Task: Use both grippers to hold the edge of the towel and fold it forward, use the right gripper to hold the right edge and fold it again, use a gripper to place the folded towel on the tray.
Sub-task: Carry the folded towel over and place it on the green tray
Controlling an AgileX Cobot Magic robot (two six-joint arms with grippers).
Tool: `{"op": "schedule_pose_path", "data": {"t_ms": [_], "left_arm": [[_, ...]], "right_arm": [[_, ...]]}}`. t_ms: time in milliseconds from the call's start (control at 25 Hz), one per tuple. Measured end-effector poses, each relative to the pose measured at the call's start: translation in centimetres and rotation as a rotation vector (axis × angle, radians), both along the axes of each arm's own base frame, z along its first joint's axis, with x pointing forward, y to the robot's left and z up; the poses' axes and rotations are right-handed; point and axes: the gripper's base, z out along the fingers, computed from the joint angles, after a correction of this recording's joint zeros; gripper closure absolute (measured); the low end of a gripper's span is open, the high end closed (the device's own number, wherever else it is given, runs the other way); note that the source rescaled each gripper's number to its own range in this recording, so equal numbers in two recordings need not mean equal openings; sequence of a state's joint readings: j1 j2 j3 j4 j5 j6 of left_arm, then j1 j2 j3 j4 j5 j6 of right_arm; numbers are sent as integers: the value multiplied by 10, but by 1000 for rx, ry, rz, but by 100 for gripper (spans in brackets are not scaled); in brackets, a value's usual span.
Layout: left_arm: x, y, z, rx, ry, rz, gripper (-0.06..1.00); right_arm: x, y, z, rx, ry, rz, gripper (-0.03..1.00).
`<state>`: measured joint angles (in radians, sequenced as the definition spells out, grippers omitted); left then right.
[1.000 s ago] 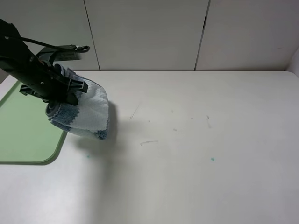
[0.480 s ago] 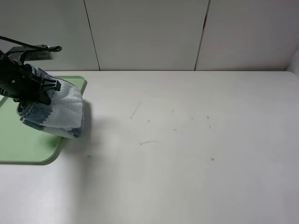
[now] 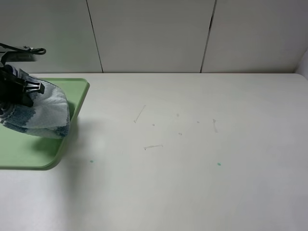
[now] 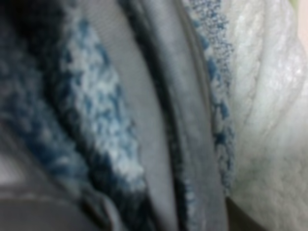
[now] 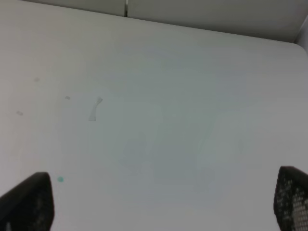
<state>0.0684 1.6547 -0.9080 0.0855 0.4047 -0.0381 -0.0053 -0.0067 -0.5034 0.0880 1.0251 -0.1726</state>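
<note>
I should release the folded towel with my left gripper midway [image 3: 29, 122] between the light-green tray's back and front rims.
The folded white and blue-grey striped towel [image 3: 41, 111] hangs bunched from my left gripper [image 3: 19, 94] at the far left, held over the light-green tray [image 3: 29, 151]. The gripper is shut on the towel's top edge. The left wrist view is filled by blurred towel folds [image 4: 144, 115], blue and white terry with grey trim. My right gripper [image 5: 159, 207] is out of the exterior view; in the right wrist view its two black fingertips [image 5: 26, 202] stand wide apart over bare table, open and empty.
The white table [image 3: 192, 144] carries only small scuffs and a green speck [image 3: 219, 164]. A panelled wall runs along the back edge. The tray's right rim [image 3: 79, 103] lies just right of the towel.
My left gripper has carried the towel leftward from beside the tray's right edge to over the tray. The towel now hangs mostly above the green surface.
</note>
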Motion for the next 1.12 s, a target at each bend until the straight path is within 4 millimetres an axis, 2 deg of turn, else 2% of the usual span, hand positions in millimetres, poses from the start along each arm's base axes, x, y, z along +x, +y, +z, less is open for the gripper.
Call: {"op": "schedule_pose_path", "data": {"t_ms": [240,600,920,1000,1120], "left_arm": [[2,9,-2,39,-8,-10,78],[8,10,-33,42,71,-25,78],[7,12,-37,76,99,-56,78],[6,13,-37,90,114,-67,74],[4,15,-37,108,130,-81,54]], "right_arm": [[0,0,0,0,0,0,-3],[0,0,0,0,0,0,-3],[0,0,0,1,0,1,-3],[0,0,0,1,0,1,-3],[0,0,0,1,0,1,-3]]}}
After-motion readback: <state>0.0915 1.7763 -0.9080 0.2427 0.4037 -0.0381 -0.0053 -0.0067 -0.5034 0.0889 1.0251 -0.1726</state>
